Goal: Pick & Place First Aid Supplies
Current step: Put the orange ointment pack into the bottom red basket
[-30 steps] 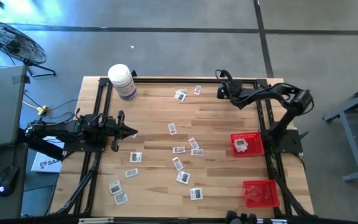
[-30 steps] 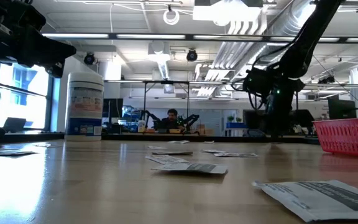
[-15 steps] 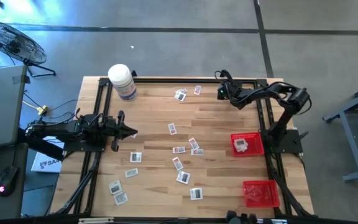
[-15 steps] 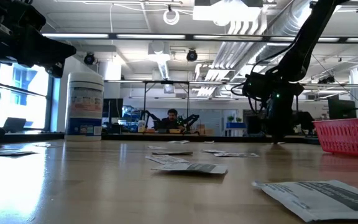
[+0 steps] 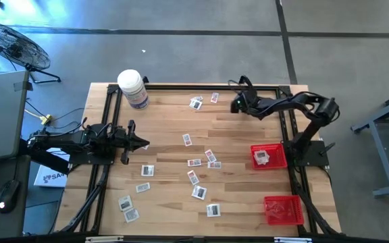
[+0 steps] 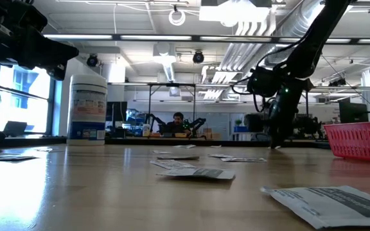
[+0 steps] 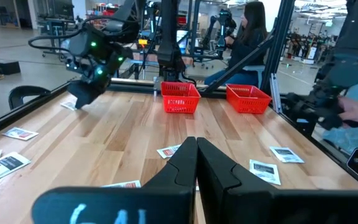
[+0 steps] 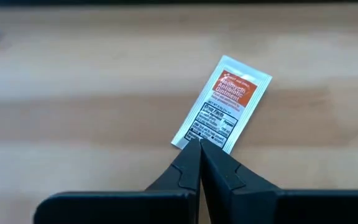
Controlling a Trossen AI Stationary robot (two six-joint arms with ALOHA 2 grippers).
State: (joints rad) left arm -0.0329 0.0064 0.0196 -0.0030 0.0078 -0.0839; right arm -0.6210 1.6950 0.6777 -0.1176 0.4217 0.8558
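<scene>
The orange-print packet is held by its near end (image 8: 190,133) in the robot's shut right gripper fingertips; next the right gripper will open and leave it on the table, then pinch the packet again and carry it toward the red baskets.
Several small flat first aid packets lie scattered on the wooden table (image 5: 235,135). One with orange print (image 8: 224,104) is near the far edge (image 5: 214,98). My right gripper (image 8: 199,144) is shut and slants down, its tips at that packet's near end; it also shows in the high view (image 5: 235,105) and the low view (image 6: 275,144). My left gripper (image 5: 144,143) (image 7: 196,146) waits shut and level at the table's left side, holding nothing. One packet (image 5: 263,157) lies in the red basket (image 5: 276,149). My right gripper's shut fingertips are at the short end of the orange-print packet (image 8: 194,138), slanting down from the table's right. I cannot tell whether they touch it.
A large white bottle (image 5: 132,88) stands at the far left. A second red basket (image 5: 283,209) sits at the near right. Most loose packets lie around the table's middle (image 5: 194,177) and near left (image 5: 127,208). A person sits beyond the table (image 6: 177,122).
My right gripper has gone toward the table's left edge and a little down, turning as it went; its tips are now at the orange-print packet near the far edge. Its fingers stay shut.
</scene>
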